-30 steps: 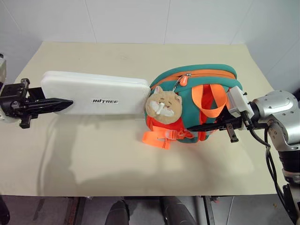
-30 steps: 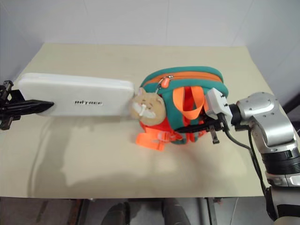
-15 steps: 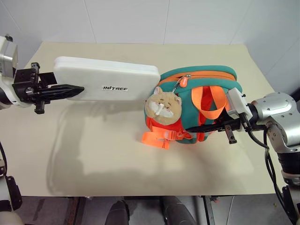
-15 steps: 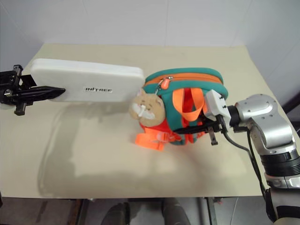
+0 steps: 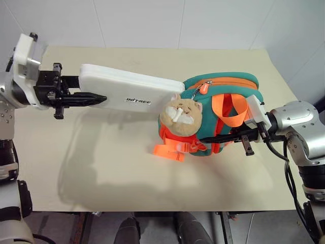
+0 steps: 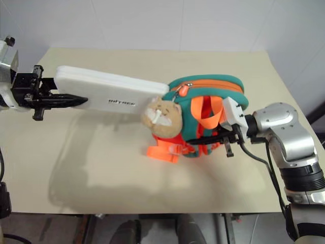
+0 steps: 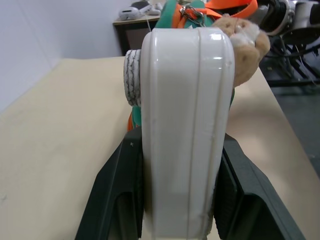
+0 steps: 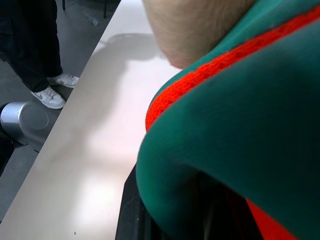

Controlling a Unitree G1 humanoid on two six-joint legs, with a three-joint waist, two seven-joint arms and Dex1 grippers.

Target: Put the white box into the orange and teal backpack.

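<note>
Next, I let go of the white box with my left gripper inside the backpack's orange-trimmed zipper opening (image 5: pixel 205 87) (image 7: pixel 162 67), behind the tan plush head.
The white box (image 5: pixel 129 91) hangs on edge over the table, its "UNITREE" lettering facing the front. My left gripper (image 5: pixel 96 94) is shut on its left end. In the left wrist view the box (image 7: pixel 185 125) sits edge-on between my black fingers (image 7: pixel 120 200). Its right end touches the top left of the orange and teal backpack (image 5: pixel 205 99), just above the tan plush head (image 5: pixel 180 113) and beside the zipper pull. Whether that end is inside, I cannot tell. My right gripper (image 5: pixel 210 139) is shut on the backpack's right side, where teal fabric with orange trim (image 8: pixel 235 150) fills its view.
The beige table (image 5: pixel 127 168) has free room in front of and left of the backpack. An orange buckle strap (image 5: pixel 170 150) lies on the table under the plush head. A white wall stands behind. A person's shoes (image 8: pixel 50 95) show on the floor beside the table.
My left gripper has carried the white box right and slightly up until its right end meets the backpack's top. The plush head was nudged right. My right gripper has stayed put.
</note>
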